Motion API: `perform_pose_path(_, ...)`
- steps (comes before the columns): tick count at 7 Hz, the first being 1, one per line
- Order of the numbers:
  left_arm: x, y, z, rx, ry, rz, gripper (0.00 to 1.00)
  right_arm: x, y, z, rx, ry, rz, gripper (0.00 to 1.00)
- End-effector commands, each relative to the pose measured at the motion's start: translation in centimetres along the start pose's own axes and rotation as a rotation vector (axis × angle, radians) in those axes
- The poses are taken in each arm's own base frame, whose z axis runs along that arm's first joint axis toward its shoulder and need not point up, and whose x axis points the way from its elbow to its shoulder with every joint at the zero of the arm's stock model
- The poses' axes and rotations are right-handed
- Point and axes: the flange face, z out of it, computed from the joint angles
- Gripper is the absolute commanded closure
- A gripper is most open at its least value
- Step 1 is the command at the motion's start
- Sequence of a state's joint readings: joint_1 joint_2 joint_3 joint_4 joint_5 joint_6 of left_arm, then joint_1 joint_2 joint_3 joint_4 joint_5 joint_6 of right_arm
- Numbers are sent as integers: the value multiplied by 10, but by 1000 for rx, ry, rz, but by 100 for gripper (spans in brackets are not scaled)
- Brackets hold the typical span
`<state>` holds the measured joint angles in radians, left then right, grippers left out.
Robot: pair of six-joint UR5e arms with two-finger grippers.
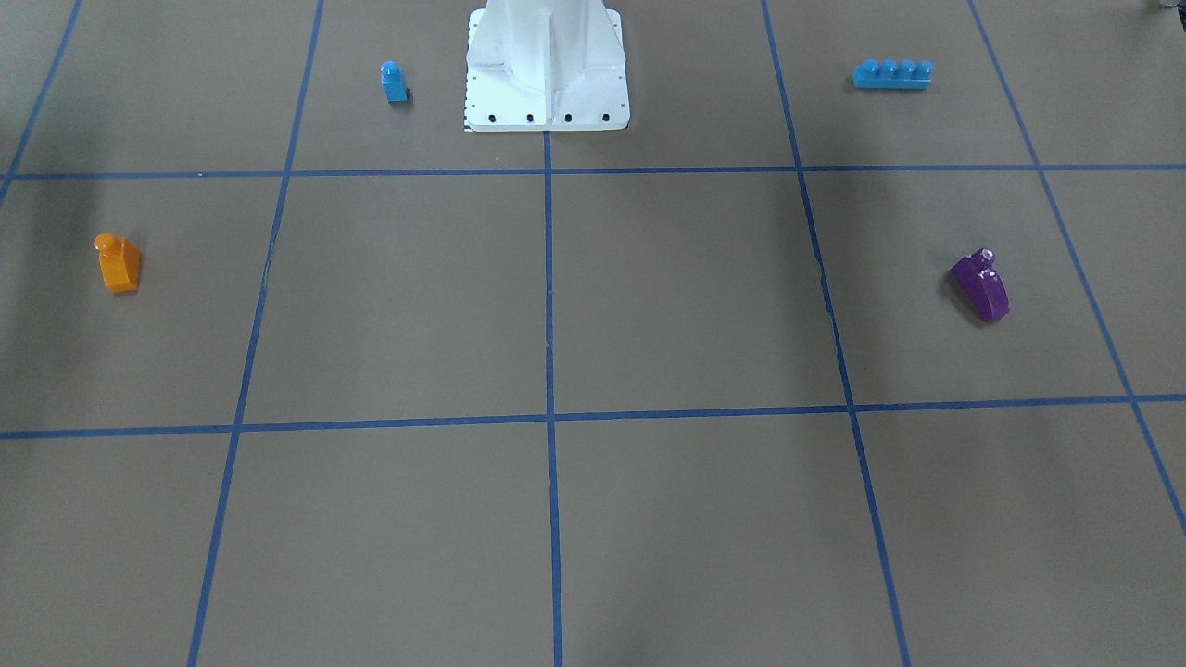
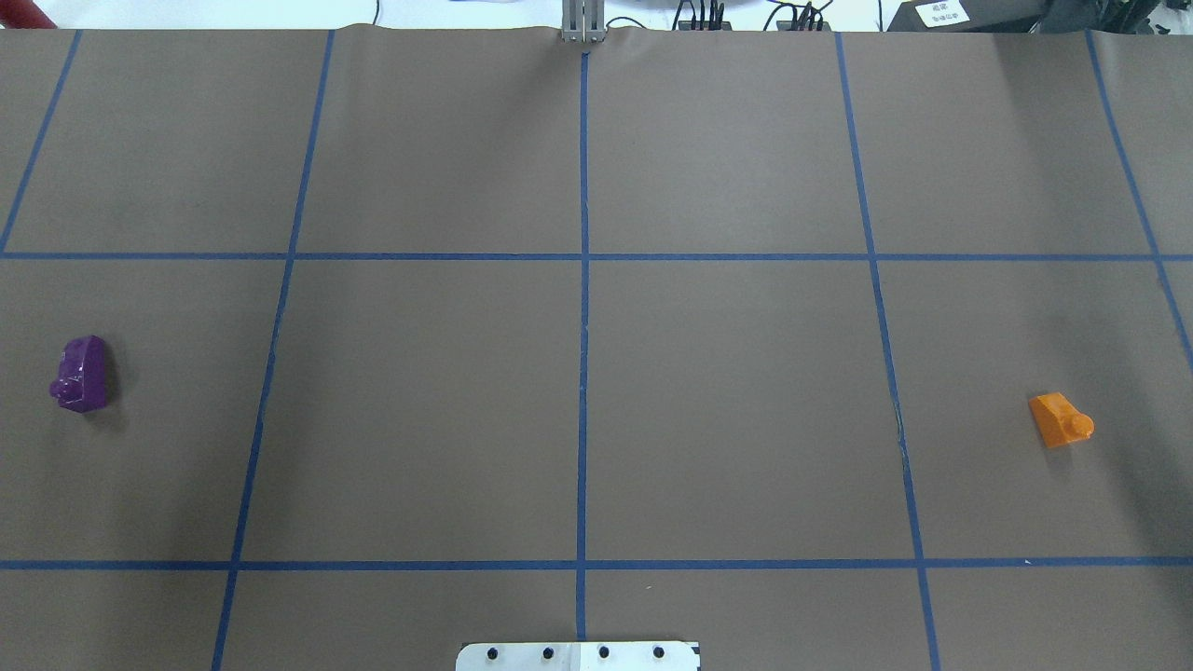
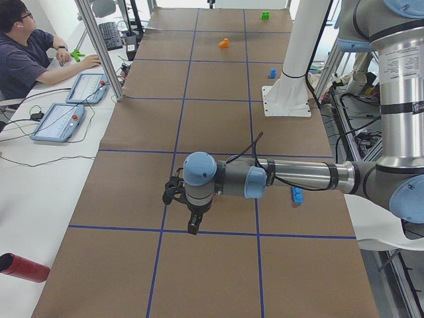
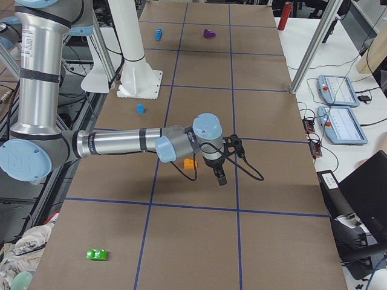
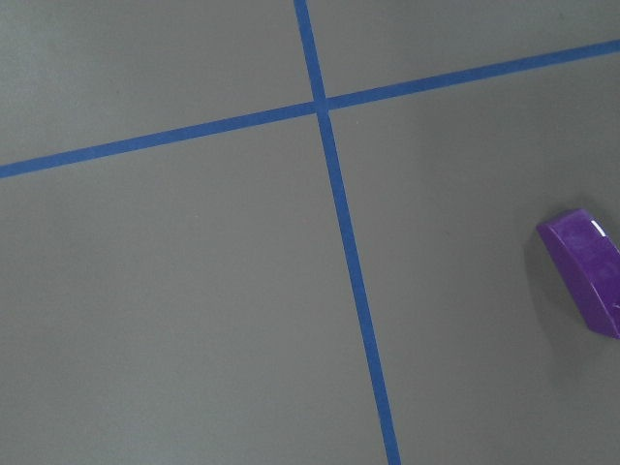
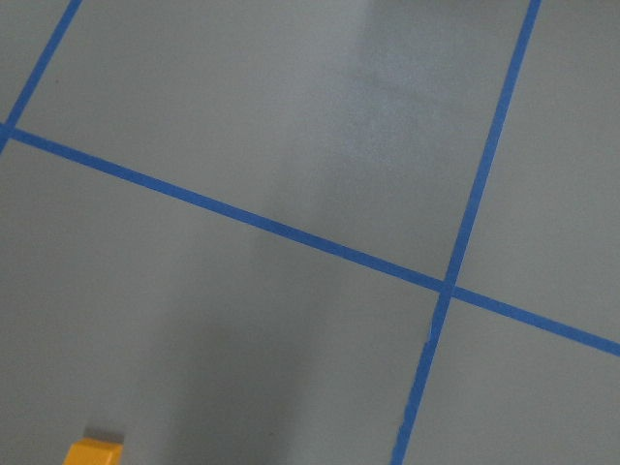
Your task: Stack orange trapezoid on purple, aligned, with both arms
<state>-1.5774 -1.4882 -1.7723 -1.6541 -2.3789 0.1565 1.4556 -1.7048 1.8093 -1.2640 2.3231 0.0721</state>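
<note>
Next, my left gripper closes on the stud end (image 1: 974, 268) of the purple brick and leaves the brick's plain end sticking out.
The orange trapezoid (image 2: 1061, 419) lies on the brown table at the robot's right; it also shows in the front view (image 1: 119, 264) and at the bottom edge of the right wrist view (image 6: 94, 452). The purple brick (image 2: 80, 375) lies far off at the robot's left, also in the front view (image 1: 980, 285) and at the right edge of the left wrist view (image 5: 586, 271). The left gripper (image 3: 193, 227) hangs above the table near the purple side. The right gripper (image 4: 221, 178) hangs high up, well away from the orange trapezoid (image 4: 190, 163). Both show only in side views, so I cannot tell whether they are open.
A small blue single-stud brick (image 1: 394, 81) and a long blue four-stud brick (image 1: 891, 73) lie near the white pedestal (image 1: 547, 93). A green brick (image 4: 97, 254) lies at the table's right end. An operator (image 3: 26, 53) sits beside the table with tablets.
</note>
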Motion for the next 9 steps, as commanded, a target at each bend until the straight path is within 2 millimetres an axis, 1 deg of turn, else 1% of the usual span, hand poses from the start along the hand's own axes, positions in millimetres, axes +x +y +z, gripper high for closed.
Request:
perform_pose_path(1,8,-21,-8,31,0,-25,0,-10,-11,8,12,-14,131,0)
perform_pose_path(2,15,-26,-7,36,0,-10,0,-14,-13,12,12,-21,118,0)
perform_pose_path(3,31,-31,10,20,19,-5,0,-30,-17,20,24,-37,83,0)
perform_pose_path(4,55,-35,35,-25,36,-131,0,-30,-17,25,27,-40,70,0)
perform_pose_path(5,72,-24,56,-7,47,-189,0,-31,-17,25,29,-42,76,0)
perform_pose_path(6,89,-7,81,23,17,-263,0,-33,-17,27,25,-43,72,0)
perform_pose_path(7,111,13,111,43,-19,-314,0,-32,-17,28,26,-43,71,0)
perform_pose_path(8,140,18,137,28,-21,-363,0,-32,-17,29,23,-42,72,0)
perform_pose_path(9,164,23,155,9,-12,-383,0,-32,-17,29,22,-42,73,0)
